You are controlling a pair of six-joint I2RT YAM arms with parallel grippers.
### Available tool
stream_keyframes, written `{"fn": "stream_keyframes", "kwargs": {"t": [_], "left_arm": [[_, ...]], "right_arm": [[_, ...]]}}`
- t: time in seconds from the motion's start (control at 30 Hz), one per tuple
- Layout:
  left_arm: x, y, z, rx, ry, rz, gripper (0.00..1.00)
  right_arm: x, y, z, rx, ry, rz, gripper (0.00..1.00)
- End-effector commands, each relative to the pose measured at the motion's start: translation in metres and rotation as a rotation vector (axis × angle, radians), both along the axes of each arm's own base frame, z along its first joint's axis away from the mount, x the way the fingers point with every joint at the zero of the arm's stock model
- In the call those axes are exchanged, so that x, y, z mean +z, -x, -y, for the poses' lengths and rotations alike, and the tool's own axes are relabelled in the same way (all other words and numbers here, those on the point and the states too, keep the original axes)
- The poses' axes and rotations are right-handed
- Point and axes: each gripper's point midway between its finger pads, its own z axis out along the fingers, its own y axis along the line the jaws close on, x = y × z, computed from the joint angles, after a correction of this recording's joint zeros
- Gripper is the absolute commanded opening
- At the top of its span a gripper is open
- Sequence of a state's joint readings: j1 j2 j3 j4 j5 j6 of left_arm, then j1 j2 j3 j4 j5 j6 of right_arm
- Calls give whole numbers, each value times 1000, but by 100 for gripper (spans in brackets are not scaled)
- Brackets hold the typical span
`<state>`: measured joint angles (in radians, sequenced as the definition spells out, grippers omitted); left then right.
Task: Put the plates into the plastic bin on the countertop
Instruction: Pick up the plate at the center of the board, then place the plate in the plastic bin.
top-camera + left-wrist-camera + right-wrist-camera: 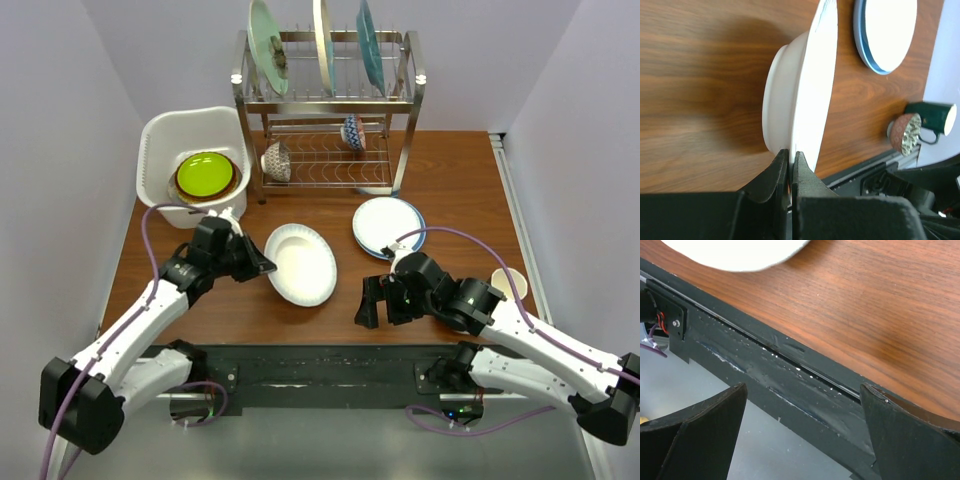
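The white plate, now tilted at the countertop's middle, will go down from my left gripper, and I need to set it on the lime green plate in the plastic bin point(204, 173).
A white plate point(300, 263) is at the middle of the countertop point(460, 180). My left gripper point(266, 266) is shut on its left rim and tilts it on edge; the left wrist view shows the plate point(805, 90) pinched between my fingers point(804, 172). A blue-rimmed plate point(388, 226) lies flat to its right, also seen in the left wrist view point(885, 30). The white plastic bin point(165, 140) at the back left holds a lime green plate point(204, 174) on top of others. My right gripper point(378, 302) is open and empty near the front edge, over the black rail point(790, 375).
A two-tier metal rack point(330, 110) at the back holds three upright plates on top and two patterned bowls point(352, 131) below. A dark green mug, cream inside point(508, 282), stands at the right edge. A dark green mug point(932, 117) shows in the left wrist view.
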<state>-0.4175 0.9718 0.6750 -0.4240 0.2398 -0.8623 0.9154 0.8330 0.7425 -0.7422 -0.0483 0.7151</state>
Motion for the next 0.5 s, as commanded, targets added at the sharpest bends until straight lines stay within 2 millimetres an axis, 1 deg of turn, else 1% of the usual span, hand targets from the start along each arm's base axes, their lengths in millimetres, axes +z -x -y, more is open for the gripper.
{"fn": "stream_keyframes", "kwargs": {"t": [0.0, 0.03, 0.07, 0.13, 0.3, 0.4, 0.47], "left_arm": [[57, -21, -7, -11, 73, 171, 0], [64, -22, -8, -13, 78, 183, 0], [65, -25, -15, 1, 67, 184, 0], [75, -28, -19, 2, 69, 203, 0], [88, -39, -41, 43, 46, 224, 0], [104, -46, -50, 47, 65, 252, 0], [107, -51, -59, 62, 63, 256, 0]], "right_arm": [[0, 0, -6, 8, -27, -6, 99], [-1, 0, -6, 5, -24, -8, 99], [-1, 1, -6, 6, -26, -8, 99], [-3, 1, -6, 7, -23, -12, 99], [-4, 1, -7, 9, -25, -14, 99], [-6, 1, -7, 12, -22, -17, 99], [-6, 1, -7, 11, -20, -18, 99]]}}
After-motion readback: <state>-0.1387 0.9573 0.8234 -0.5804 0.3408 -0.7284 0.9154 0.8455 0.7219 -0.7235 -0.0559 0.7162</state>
